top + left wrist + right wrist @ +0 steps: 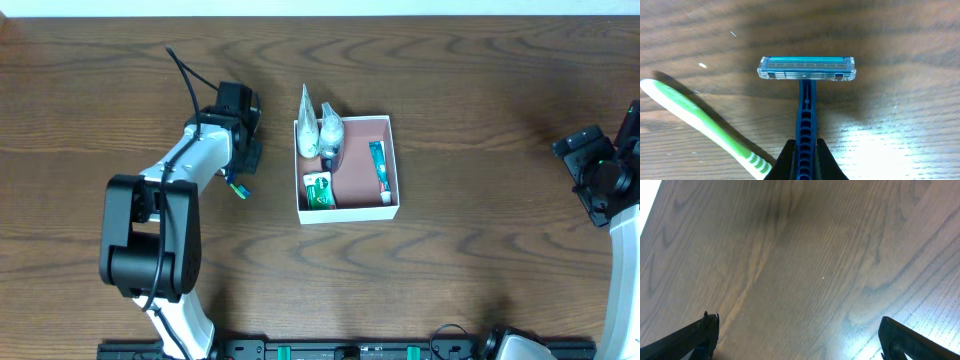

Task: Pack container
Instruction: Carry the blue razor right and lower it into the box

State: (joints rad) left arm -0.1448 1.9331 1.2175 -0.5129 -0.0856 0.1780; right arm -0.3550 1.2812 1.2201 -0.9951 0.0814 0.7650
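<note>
Next, my left gripper lets go of the blue razor in the box (358, 171) between the Dettol bottle and the toothpaste tube.
The container (394, 160) is a shallow white box with a pinkish-brown bottom at the table's middle. Inside lie a toothpaste tube (379, 168), a green packet (319, 190) and two clear bagged items (317, 130) leaning over the back left wall. My left gripper (804, 150) is left of the box (240, 172), shut on the handle of a blue razor (806, 90) whose head lies over the wood. A green and white toothbrush (705, 127) lies on the table just left of the razor. My right gripper (799, 335) is open and empty over bare wood at the far right (600, 175).
The brown wooden table (480, 250) spreads all round the box. The left arm's black cable (190, 85) loops over the table behind the left gripper. The arm bases stand at the front edge.
</note>
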